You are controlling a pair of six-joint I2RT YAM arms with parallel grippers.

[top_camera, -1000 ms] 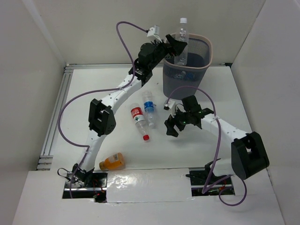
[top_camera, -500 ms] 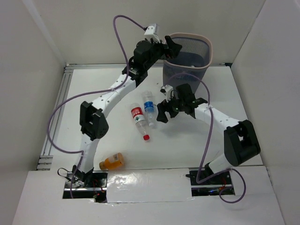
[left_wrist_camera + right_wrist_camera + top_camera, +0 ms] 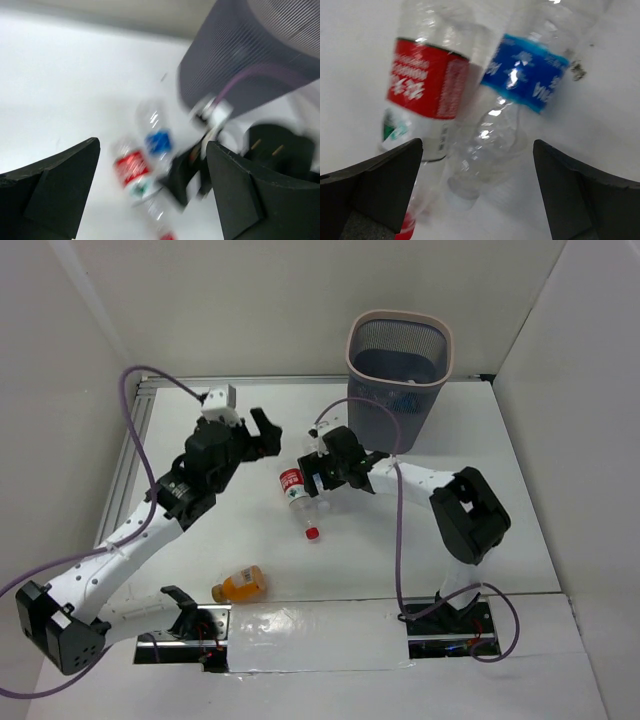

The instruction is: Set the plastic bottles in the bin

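Next, my left gripper grips the red-label bottle at the label's white end (image 3: 299, 497) (image 3: 144, 188), the end that faces the bottle's red cap.
Two clear plastic bottles lie side by side mid-table: a red-label bottle (image 3: 293, 490) (image 3: 427, 80) (image 3: 131, 167) and a blue-label bottle (image 3: 525, 72) (image 3: 159, 140). My right gripper (image 3: 318, 480) (image 3: 477, 145) is open and hangs low over the blue-label bottle, whose neck and cap lie between the fingers. The left gripper (image 3: 262, 430) (image 3: 152, 145) is open and empty, raised to the left of both bottles. A stubby orange bottle (image 3: 240, 585) lies near the front edge. The grey mesh bin (image 3: 398, 360) (image 3: 250, 55) stands at the back, with something pale inside.
White walls close in the table on the left, back and right. A metal rail (image 3: 125, 470) runs along the left edge. Purple cables loop over both arms. The right arm's elbow (image 3: 468, 515) sits right of the bottles.
The left gripper let go of a bottle over the bin, then swung back left and down. The right gripper slid left from beside the bin to over the blue-label bottle.
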